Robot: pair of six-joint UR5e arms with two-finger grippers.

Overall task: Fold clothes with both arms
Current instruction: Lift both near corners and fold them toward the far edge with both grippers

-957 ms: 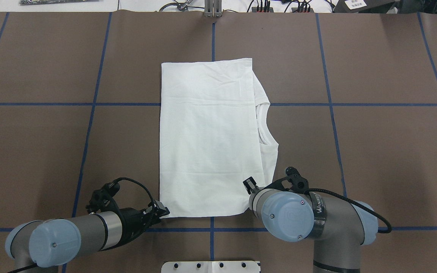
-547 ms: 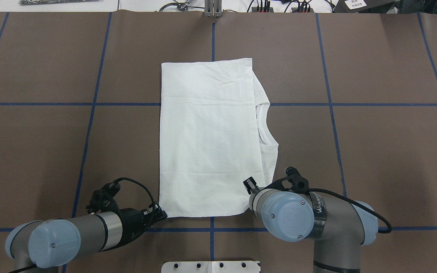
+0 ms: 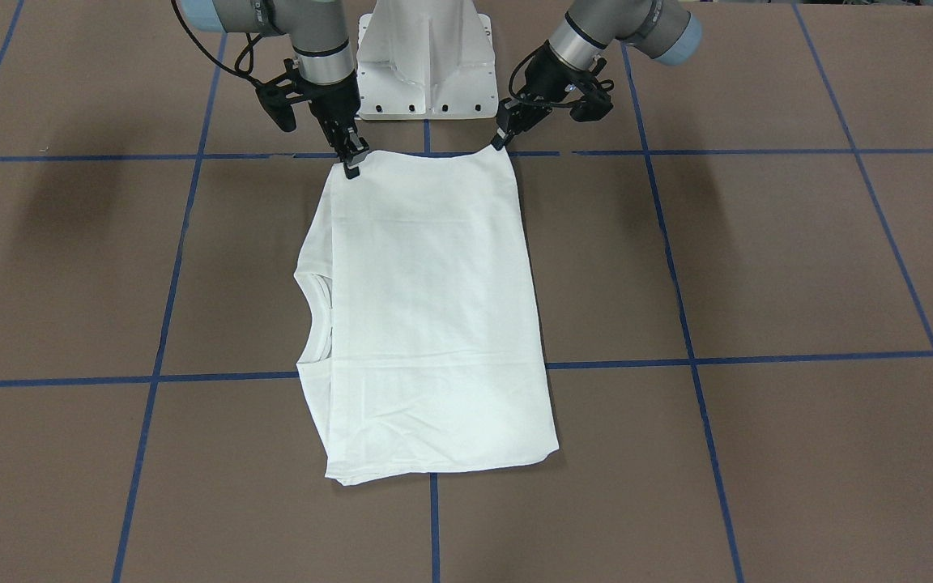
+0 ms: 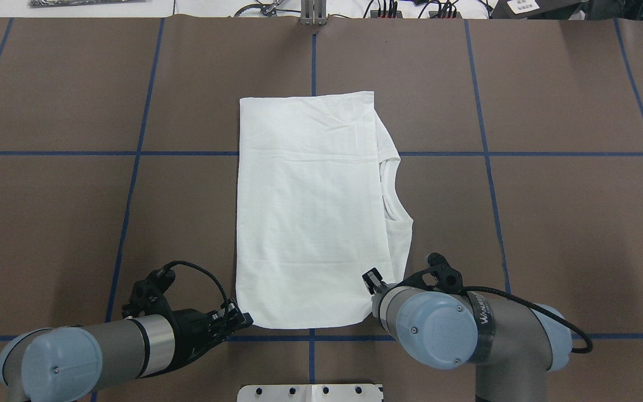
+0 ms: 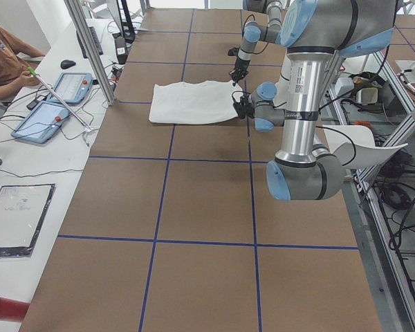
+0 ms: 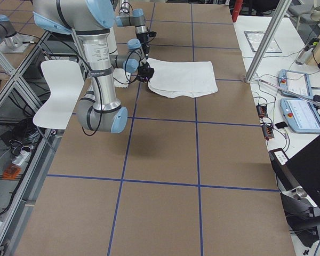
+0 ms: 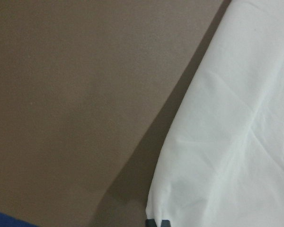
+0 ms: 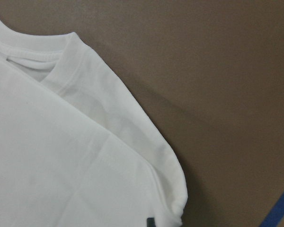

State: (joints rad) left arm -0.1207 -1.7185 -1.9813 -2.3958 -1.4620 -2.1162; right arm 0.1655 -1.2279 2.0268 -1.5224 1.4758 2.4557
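Next, my left gripper lets go of the white shirt's corner on the shirt's long straight edge (image 3: 530, 340), near the crosswise blue tape.
The white shirt (image 4: 310, 212) lies folded into a long rectangle on the brown table, its ribbed collar (image 4: 389, 190) showing at the right edge. No text shows on it. My left gripper (image 4: 243, 319) is shut on the near left corner, and its fingertips (image 7: 157, 222) pinch the cloth. My right gripper (image 3: 353, 162) is shut on the near right corner; in the overhead view its wrist hides it. In the front-facing view my left gripper (image 3: 501, 139) holds its corner slightly off the table. The near hem sags between the two held corners.
Blue tape lines (image 4: 132, 167) divide the brown table cover. The white pedestal base (image 3: 426, 48) stands just behind the grippers. A person (image 5: 7, 52) sits at a side bench with tablets (image 5: 52, 111) beyond the table's far edge, next to an aluminium post (image 5: 90, 48).
Both grippers have drawn back toward the robot base and risen slightly. The shirt's near corners have lifted, and the whole shirt has slid a little toward the robot.
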